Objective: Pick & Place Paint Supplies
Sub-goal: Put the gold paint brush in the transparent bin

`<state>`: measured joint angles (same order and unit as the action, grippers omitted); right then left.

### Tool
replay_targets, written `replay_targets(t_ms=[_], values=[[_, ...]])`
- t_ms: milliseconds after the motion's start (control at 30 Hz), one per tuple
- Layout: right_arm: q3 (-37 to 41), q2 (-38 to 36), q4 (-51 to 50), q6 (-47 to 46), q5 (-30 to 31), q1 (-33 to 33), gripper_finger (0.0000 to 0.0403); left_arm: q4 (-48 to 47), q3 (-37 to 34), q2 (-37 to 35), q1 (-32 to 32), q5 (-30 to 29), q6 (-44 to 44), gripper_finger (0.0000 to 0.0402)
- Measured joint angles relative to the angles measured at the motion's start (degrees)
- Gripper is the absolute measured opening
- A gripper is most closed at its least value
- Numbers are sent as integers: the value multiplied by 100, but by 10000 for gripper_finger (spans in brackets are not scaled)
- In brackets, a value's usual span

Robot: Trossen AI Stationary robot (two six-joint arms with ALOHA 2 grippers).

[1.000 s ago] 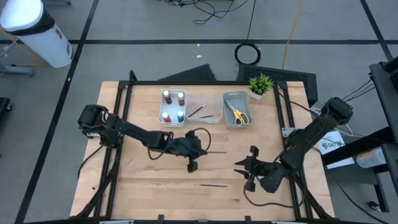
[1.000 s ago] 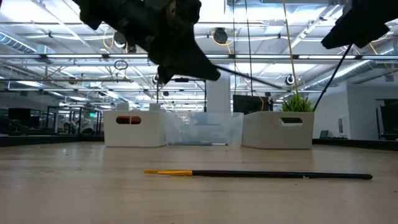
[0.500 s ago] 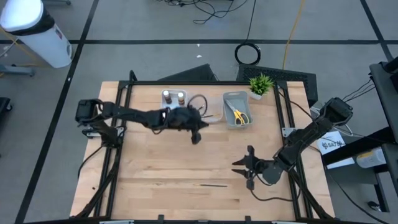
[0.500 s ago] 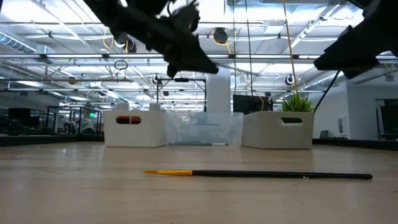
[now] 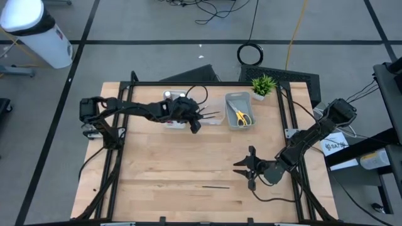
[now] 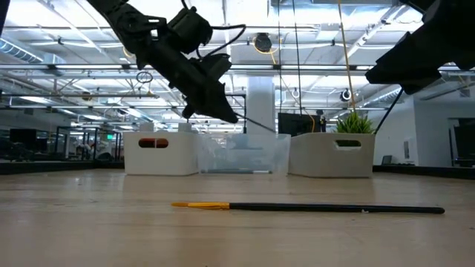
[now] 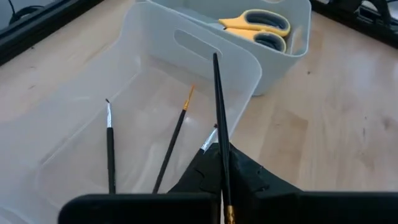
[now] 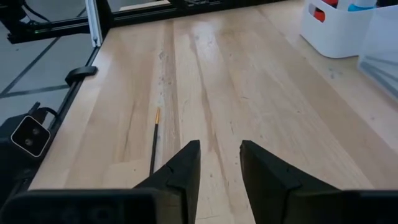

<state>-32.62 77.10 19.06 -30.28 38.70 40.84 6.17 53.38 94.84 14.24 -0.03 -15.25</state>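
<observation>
The brush lies flat and loose on the wood, so the robot's left gripper should hold the brush's yellow end while the right gripper takes its dark end point(image 6: 436, 211).
My left gripper point(image 5: 193, 123) is shut on a thin dark brush point(image 7: 217, 112) and hangs over the clear tray point(image 7: 74, 124), in which other brushes point(image 7: 110, 149) point(image 7: 174, 140) lie on the bottom. One more dark brush point(image 5: 215, 186) with a yellow end point(image 6: 200, 205) lies flat on the table near the front. My right gripper point(image 5: 246, 167) stands open above the table, to the right of that brush point(image 8: 153, 143), with nothing between its fingers. The white tray with paint bottles point(image 5: 171, 97) is partly hidden by my left arm. My left gripper pinches the brush between its two fingertips point(image 7: 239, 180), close to the brush's yellow end point(image 7: 229, 214). The fingers slant down toward the table's right side, and the brush runs along them. Its long dark shaft point(image 6: 256, 124) sticks out ahead, lifted clear above the clear tray.
A grey tray point(image 5: 230, 107) with yellow scissors point(image 5: 241, 117) stands right of the clear tray, and a small potted plant point(image 5: 264, 85) sits at the far right corner. Bare wood point(image 5: 157, 169) spreads over the table's middle and near left.
My left gripper, still shut on the brush, has swung from the table's middle toward the far edge and now hangs over the clear tray, the brush carried clear of the table. My right gripper has sunk a little over the near right part of the table.
</observation>
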Motion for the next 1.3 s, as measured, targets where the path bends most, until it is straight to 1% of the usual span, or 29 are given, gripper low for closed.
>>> replay_targets(t_ms=[100,167,267,433,500,600,633,667,733,833,900,967,1033,1067,1200,1300], values=[[0,0,-1,-2,0,0,100,-34,-2,3,-19,-51,-141,17],[0,0,10,-4,0,0,100,-57,-2,3,-34,-87,-170,36],[0,0,60,-4,0,0,99,-18,-2,3,-46,-100,-207,82],[0,0,210,-5,2,0,102,-36,3,-11,-44,-116,-275,174],[0,0,358,-13,2,0,103,-103,0,-111,-40,129,-286,204],[0,71,771,-112,-41,0,104,-149,0,-413,-78,927,-363,234],[0,128,959,-85,-203,0,104,-153,3,-511,-140,1188,-444,240],[0,194,1184,-11,-395,-2,103,-170,9,-598,-249,1382,-513,245],[0,358,1672,235,-744,0,100,-315,9,-706,-598,1561,-624,251],[-7,580,2275,696,-922,2,96,-305,7,-638,-1467,1641,-542,251],[-77,673,2333,830,-1078,-2,94,-119,7,-429,-2152,1634,-426,250],[-227,746,2057,816,-1200,0,93,64,2,-172,-2797,1494,-311,248],[-547,880,1428,680,-1260,2,93,477,3,106,-3400,1269,-235,245],[-746,951,1003,581,-1291,2,93,654,3,229,-3674,1067,-219,244],[-1713,1415,-650,208,-1399,-34,89,1227,5,767,-4476,-100,-253,234],[-2240,1784,-1138,357,-1459,-117,83,1476,9,1078,-4753,-914,-173,220]])
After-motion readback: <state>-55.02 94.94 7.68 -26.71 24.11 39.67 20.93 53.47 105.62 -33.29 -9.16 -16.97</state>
